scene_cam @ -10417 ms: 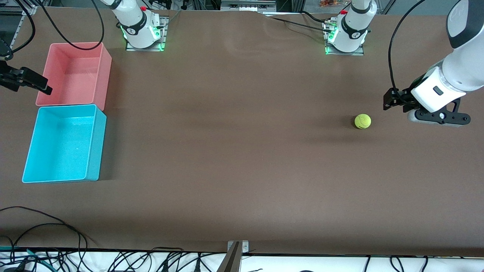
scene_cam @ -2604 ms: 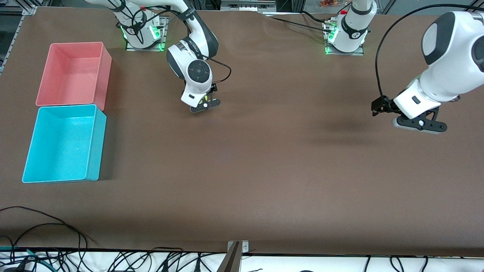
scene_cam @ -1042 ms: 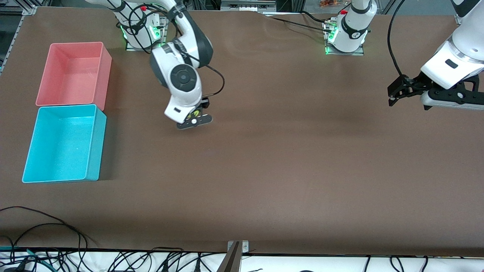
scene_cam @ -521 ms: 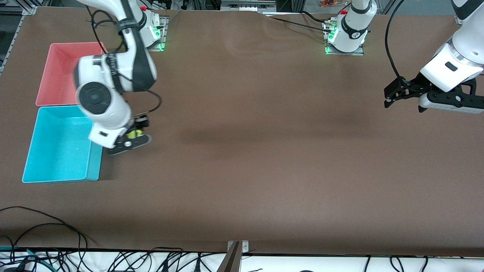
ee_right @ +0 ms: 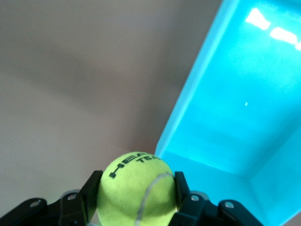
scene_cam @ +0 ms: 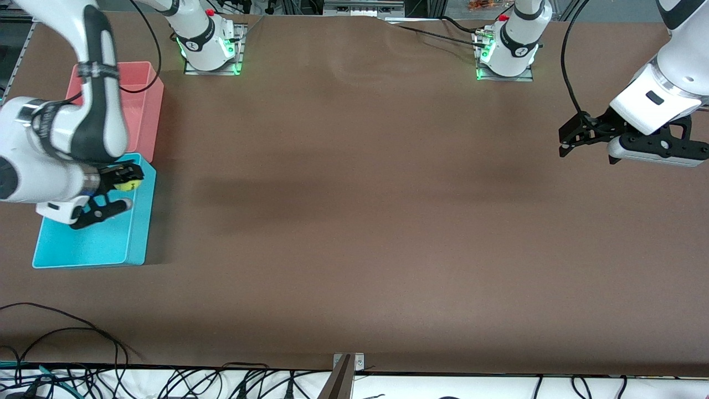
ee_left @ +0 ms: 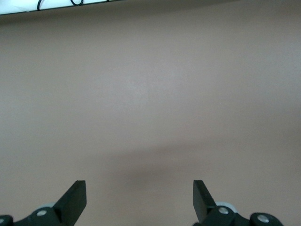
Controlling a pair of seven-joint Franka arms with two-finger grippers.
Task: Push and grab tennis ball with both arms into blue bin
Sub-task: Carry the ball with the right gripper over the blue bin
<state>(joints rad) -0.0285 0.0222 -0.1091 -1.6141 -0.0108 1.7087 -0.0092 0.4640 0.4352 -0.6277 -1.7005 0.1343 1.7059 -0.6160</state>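
Observation:
My right gripper is going to release the tennis ball in the blue bin's corner (scene_cam: 130,176) next to the pink bin, toward the middle of the table. The ball is now held just outside the blue bin's edge, so it's too early to let go.
My right gripper (scene_cam: 123,178) is shut on the yellow-green tennis ball (scene_cam: 126,183) and holds it in the air just outside the blue bin (scene_cam: 83,244), by the bin's wall that faces the table's middle. In the right wrist view the ball (ee_right: 136,188) sits between both fingers (ee_right: 89,190), with the blue bin (ee_right: 225,108) up and to the right of it. My left gripper (scene_cam: 576,139) hangs open and empty over bare table at the left arm's end; in the left wrist view the gripper (ee_left: 138,200) shows only brown table between its fingertips.
A pink bin (scene_cam: 141,105) stands against the blue bin, farther from the front camera, partly hidden by my right arm. The two arm bases (scene_cam: 207,41) (scene_cam: 507,47) stand along the table's back edge. Cables (scene_cam: 66,343) lie past the table's near edge.
My right gripper carried the ball toward the blue bin, to just outside the bin's edge. Earlier the ball lay on the table near the left gripper. The left arm barely moved.

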